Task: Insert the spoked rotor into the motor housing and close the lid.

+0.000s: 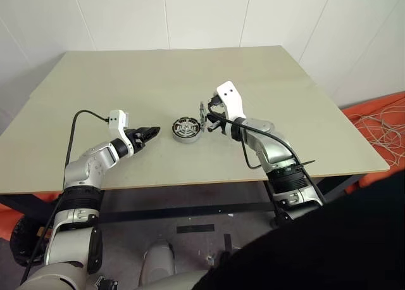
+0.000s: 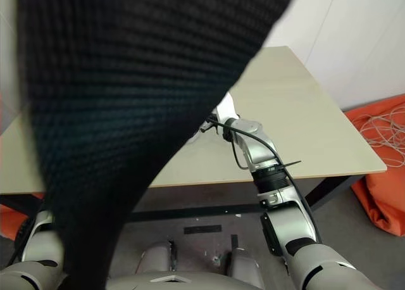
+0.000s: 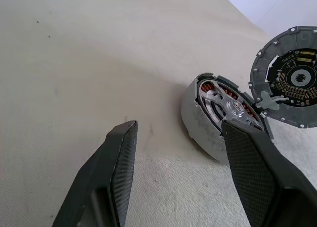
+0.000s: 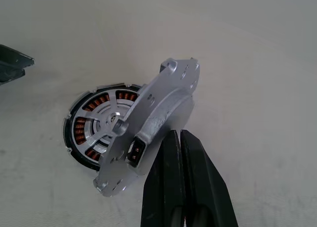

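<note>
The lid stands steep on the housing's rim, my right fingers shut behind it, so next I tip it flat, then grip the lid's raised middle (image 4: 167, 116).
The motor housing (image 1: 186, 130) lies flat at the middle of the table (image 1: 126, 81), with copper coils showing around its ring (image 4: 79, 130). The spoked rotor (image 4: 110, 119) sits inside it. The silver lid (image 4: 158, 110) stands tilted on edge at the housing's right rim; its dark inner face (image 3: 292, 78) turns toward the housing. My right gripper (image 4: 174, 134) is shut, fingertips right against the lid's outer face; nothing shows between the fingers. My left gripper (image 1: 155, 133) hovers left of the housing, open, nothing between its fingers (image 3: 119, 157).
Bare tabletop surrounds the housing on every side. A dark fabric (image 2: 126, 113) hangs close before the right eye view and covers most of it. Orange material with loose cable (image 1: 380, 128) lies on the floor beyond the table's right edge.
</note>
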Motion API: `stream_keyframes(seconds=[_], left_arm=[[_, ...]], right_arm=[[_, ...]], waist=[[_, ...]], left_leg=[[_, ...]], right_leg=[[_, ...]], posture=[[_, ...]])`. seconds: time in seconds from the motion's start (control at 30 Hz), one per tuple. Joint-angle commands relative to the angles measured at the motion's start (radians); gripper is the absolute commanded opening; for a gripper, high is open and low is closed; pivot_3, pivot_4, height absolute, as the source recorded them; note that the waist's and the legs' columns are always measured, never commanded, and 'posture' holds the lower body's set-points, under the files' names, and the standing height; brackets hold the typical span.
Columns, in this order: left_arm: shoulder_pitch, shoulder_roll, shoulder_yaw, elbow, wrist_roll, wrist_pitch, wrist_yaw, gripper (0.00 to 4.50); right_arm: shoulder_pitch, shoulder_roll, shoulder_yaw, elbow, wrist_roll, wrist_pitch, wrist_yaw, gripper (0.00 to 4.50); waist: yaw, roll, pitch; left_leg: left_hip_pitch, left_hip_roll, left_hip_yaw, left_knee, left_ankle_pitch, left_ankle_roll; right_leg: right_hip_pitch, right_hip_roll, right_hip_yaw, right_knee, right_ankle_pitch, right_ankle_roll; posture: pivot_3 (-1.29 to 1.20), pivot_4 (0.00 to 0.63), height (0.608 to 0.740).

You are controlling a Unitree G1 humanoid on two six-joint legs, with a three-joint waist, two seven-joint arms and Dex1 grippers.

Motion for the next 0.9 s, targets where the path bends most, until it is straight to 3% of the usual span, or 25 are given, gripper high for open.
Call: stream_keyframes(seconds=[0.03,0.4,0.9], left_arm=[[-0.023,0.018,0.020,-0.016,-0.003,-0.015,-0.003,2.86],[-0.025,0.025,0.025,-0.015,0.000,-0.012,0.000,2.86],[-0.015,0.023,0.026,-0.027,-0.004,-0.009,0.006,2.86]], right_arm=[[-0.018,0.014,0.006,-0.050,0.015,-0.013,-0.005,0.06],[0.001,0.087,0.053,0.114,-0.001,-0.090,0.009,0.06],[-0.011,0.096,0.057,0.268,-0.018,-0.207,-0.003,0.06]], waist=[[0.000,0.000,0.000],[-0.002,0.000,0.000],[-0.003,0.000,0.000]], left_leg=[[0.000,0.000,0.000,0.000,0.000,0.000],[0.000,0.000,0.000,-0.001,0.000,0.000],[0.008,0.000,-0.001,-0.001,-0.002,0.003]], right_leg=[[0.000,0.000,0.000,0.000,0.000,0.000],[0.000,0.000,0.000,0.000,0.000,0.000],[0.007,0.000,0.001,0.000,0.000,0.000]], posture=[[0.00,0.000,0.740],[0.00,0.000,0.740],[0.00,0.000,0.740]])
